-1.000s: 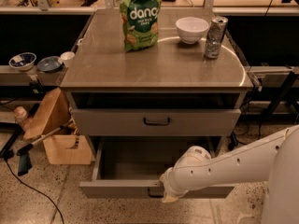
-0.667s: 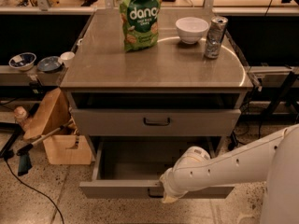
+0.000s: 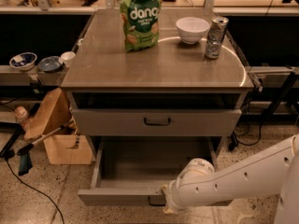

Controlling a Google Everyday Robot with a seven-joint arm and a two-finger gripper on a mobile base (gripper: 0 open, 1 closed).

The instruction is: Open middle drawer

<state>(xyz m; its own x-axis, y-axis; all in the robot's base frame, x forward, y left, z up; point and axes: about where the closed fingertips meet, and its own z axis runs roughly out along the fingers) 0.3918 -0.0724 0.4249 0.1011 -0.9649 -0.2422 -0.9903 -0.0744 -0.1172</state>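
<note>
Next, my gripper lets go of the middle drawer's handle above the floor [image 3: 157, 216] just beyond the drawer's front edge.
The middle drawer [image 3: 154, 164] is a wide, shallow grey drawer. It stands pulled well out below the taller-fronted grey drawer [image 3: 157, 121], and its inside looks empty. Its small dark bar handle [image 3: 155, 202] shows at the centre of its front edge. My gripper [image 3: 165, 203] is at the front of this drawer, right at the handle, on the end of my white arm [image 3: 233, 178], which reaches in from the lower right. The lowest drawer is hidden under the open one.
On the cabinet top [image 3: 93, 69] stand a green chip bag [image 3: 140, 15], a white bowl [image 3: 192, 29] and a can [image 3: 216, 37]. A wooden box [image 3: 63, 146] and a board lean at the cabinet's left. Bowls sit on a shelf [image 3: 18, 73] at far left. Cables lie on the floor.
</note>
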